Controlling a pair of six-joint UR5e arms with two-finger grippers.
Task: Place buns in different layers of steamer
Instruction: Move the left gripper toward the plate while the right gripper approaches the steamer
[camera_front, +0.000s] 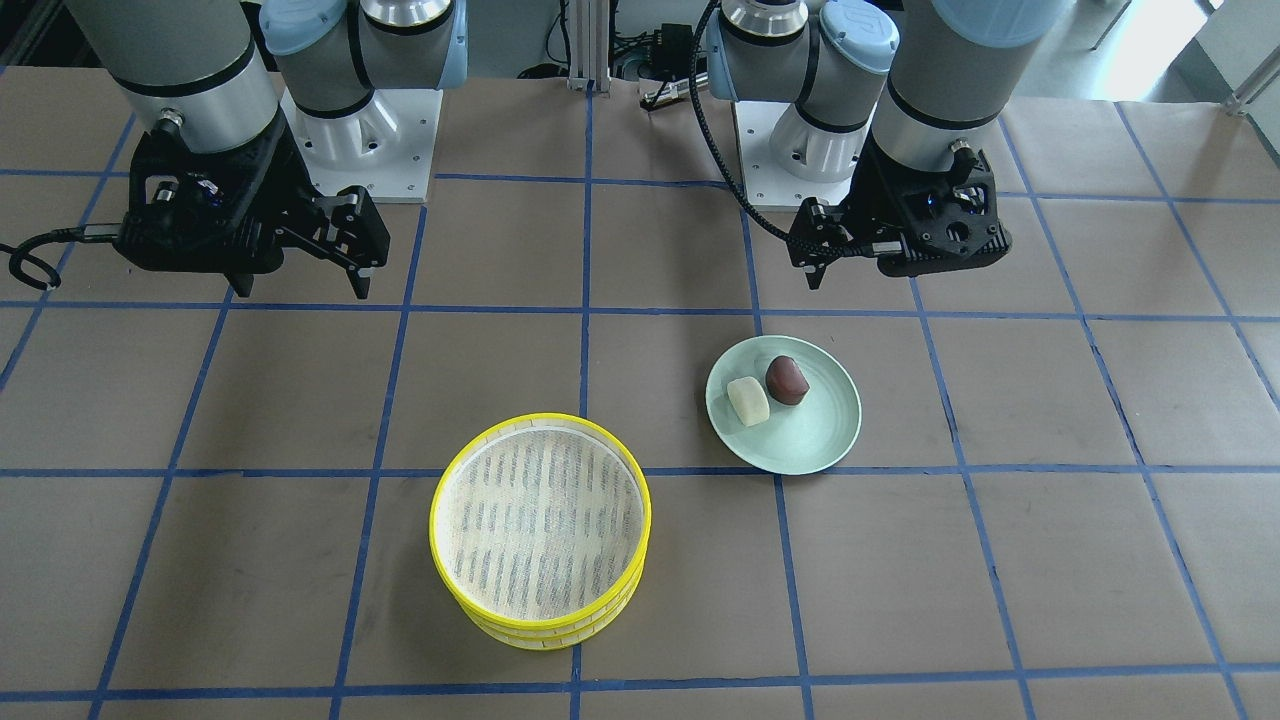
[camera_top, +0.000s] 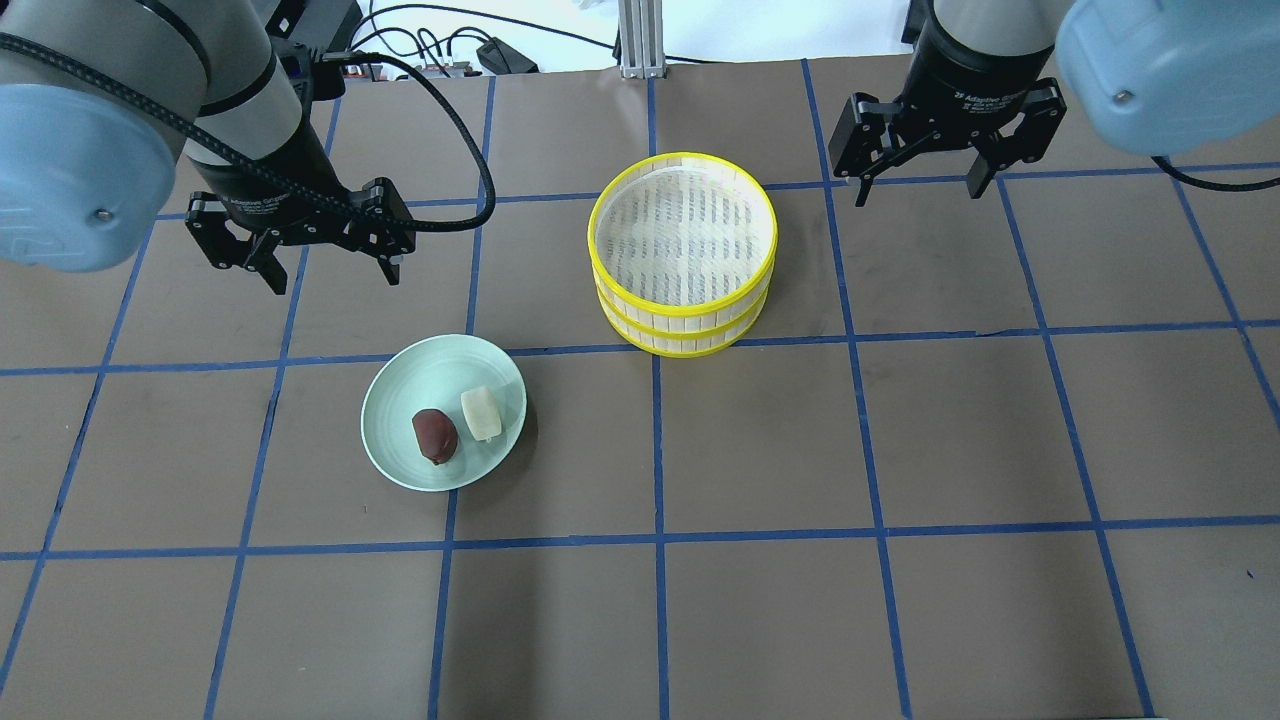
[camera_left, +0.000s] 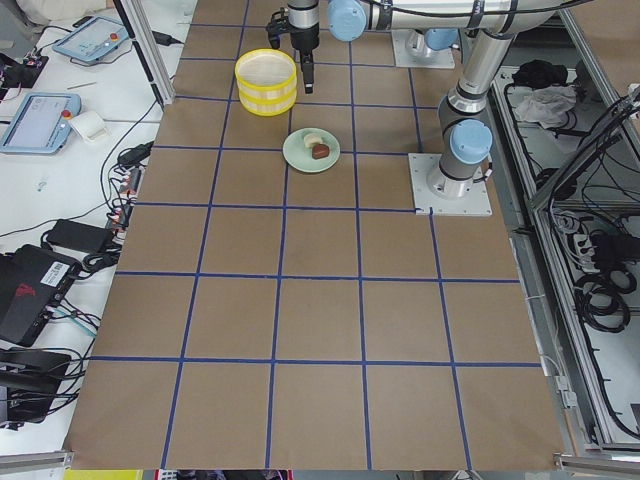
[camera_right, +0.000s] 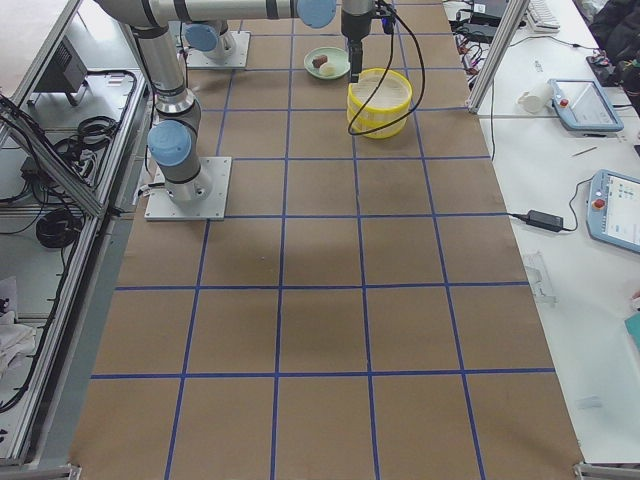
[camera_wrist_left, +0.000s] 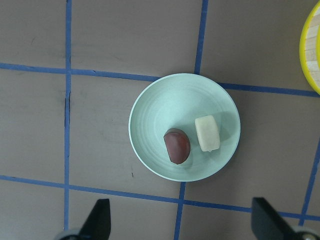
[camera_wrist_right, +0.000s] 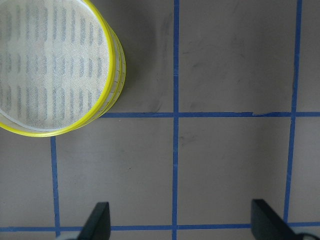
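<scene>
The cream-white bun on the pale green plate is next for my left gripper, which should go there and close on the middle of its long sides (camera_front: 749, 402) (camera_wrist_left: 207, 134).
The two steamer layers are stacked: the upper tray (camera_top: 683, 158) sits on the lower tray (camera_top: 690, 344), yellow-rimmed and empty; the stack shows in the front view (camera_front: 541, 419) and the right wrist view (camera_wrist_right: 111, 95). The cream-white bun (camera_top: 480, 413) and the dark reddish-brown bun (camera_top: 435, 436) lie side by side on the pale green plate (camera_top: 420, 365), also seen in the left wrist view (camera_wrist_left: 207, 133) (camera_wrist_left: 177, 146). My left gripper (camera_top: 333, 280) hangs open and empty above the table behind the plate. My right gripper (camera_top: 917, 192) hangs open and empty to the right of the stack.
The table is covered in brown paper with a blue tape grid (camera_top: 657, 450). The two arm bases (camera_front: 365, 140) (camera_front: 800, 150) stand at the robot's edge. Cables (camera_top: 440, 60) lie at the far edge.
</scene>
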